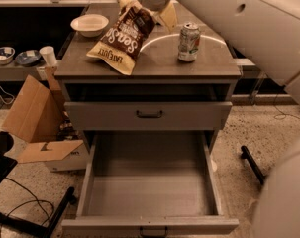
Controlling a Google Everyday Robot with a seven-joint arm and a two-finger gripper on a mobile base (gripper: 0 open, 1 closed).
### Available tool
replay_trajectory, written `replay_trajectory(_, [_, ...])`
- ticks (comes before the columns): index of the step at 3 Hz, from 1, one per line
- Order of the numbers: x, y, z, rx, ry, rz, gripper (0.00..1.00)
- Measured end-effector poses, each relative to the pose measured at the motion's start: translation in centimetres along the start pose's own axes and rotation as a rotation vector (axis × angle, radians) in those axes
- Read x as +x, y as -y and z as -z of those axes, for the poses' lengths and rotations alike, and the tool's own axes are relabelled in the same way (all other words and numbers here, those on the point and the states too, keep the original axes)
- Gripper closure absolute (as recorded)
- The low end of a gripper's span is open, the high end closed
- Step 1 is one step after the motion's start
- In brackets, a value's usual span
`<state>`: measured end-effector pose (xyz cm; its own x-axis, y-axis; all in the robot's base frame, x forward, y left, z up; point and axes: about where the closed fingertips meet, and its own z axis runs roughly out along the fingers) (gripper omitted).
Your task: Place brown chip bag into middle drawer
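Next, my gripper grips the brown chip bag at its upper end [138, 11], opposite the bag's tan lower end.
The brown chip bag [125, 36] lies slanted on the grey cabinet top [209, 63], left of centre. Its tan lower end points toward the front edge and its upper end is under my gripper [148, 6]. The gripper is at the back of the cabinet top, right at the bag's upper end, and the arm reaches in from the upper right. The middle drawer [149, 192] is pulled far out below, and its plain grey floor is bare.
A soda can [189, 42] stands right of the bag and a white bowl [90, 24] sits at the back left. The shallower drawer front [149, 114] above is shut. A cardboard box [35, 113] and cables lie on the floor to the left. A black leg [252, 163] lies to the right.
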<state>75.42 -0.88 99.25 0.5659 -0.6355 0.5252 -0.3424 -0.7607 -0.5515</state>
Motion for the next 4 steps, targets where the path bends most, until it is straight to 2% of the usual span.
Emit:
replay_trajectory(1, [0.1, 2.8, -3.5, 0.032, -0.030, 0.077, 0.00])
replay_trajectory(3, [-5.5, 5.1, -10.6, 0.002, 0.075, 0.184, 0.00])
replay_trajectory(4, [-5.9, 5.2, -11.1, -0.001, 0.083, 0.193, 0.18])
